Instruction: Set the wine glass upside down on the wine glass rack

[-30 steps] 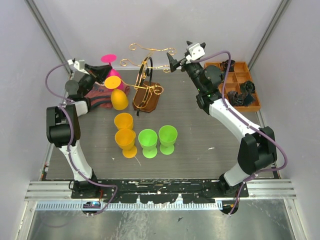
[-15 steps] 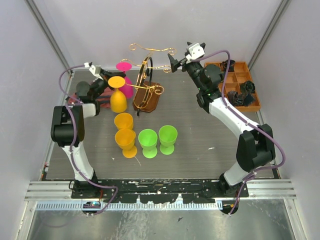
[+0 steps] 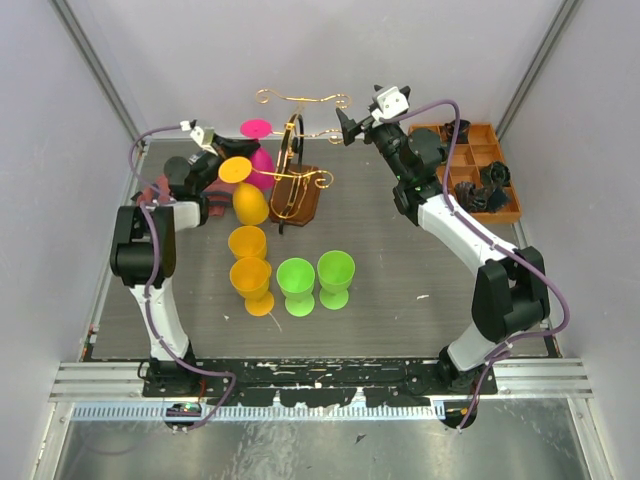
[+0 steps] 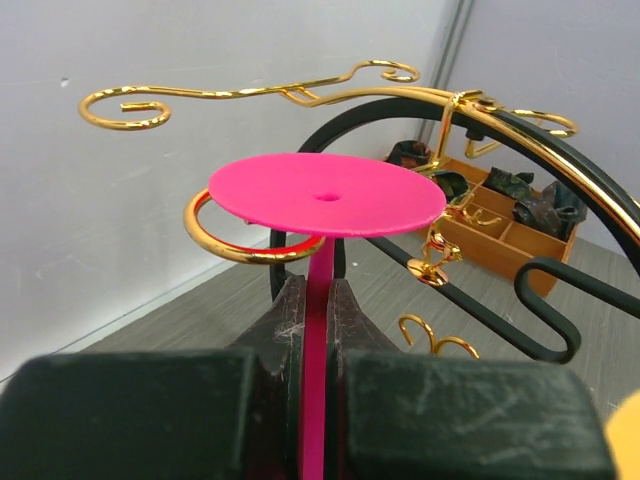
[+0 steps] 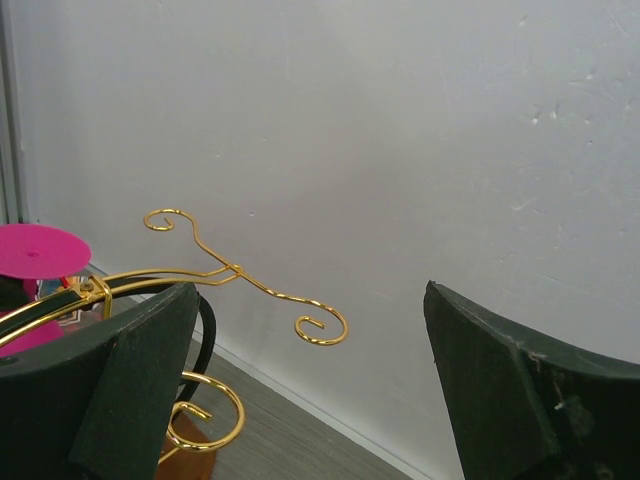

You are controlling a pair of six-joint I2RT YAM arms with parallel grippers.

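Note:
The pink wine glass, which now hangs upside down, foot up, will be let go by my left gripper on the gold curl (image 3: 248, 127) (image 4: 256, 230), which is just behind the orange wine glass that is hanging.
A pink wine glass (image 3: 258, 145) hangs upside down, foot (image 4: 327, 193) up, with my left gripper (image 4: 318, 292) shut on its stem. Its foot sits just above a gold curl (image 4: 240, 250) of the wine glass rack (image 3: 300, 130). The rack is thin gold wire on a dark brown base (image 3: 297, 200). An orange wine glass (image 3: 246, 200) hangs upside down at the rack's left side, next to the pink one. My right gripper (image 3: 345, 125) stands open beside the rack's right scroll arm (image 5: 270, 290), with nothing between its fingers (image 5: 150, 360).
Two orange glasses (image 3: 250, 275) and two green glasses (image 3: 316, 282) stand mid-table in front of the rack. An orange compartment tray (image 3: 500, 160) with dark parts sits at the back right. The back wall is close behind the rack.
My left gripper has carried the pink glass to the right, up to the rack's left curl. The right arm has barely moved.

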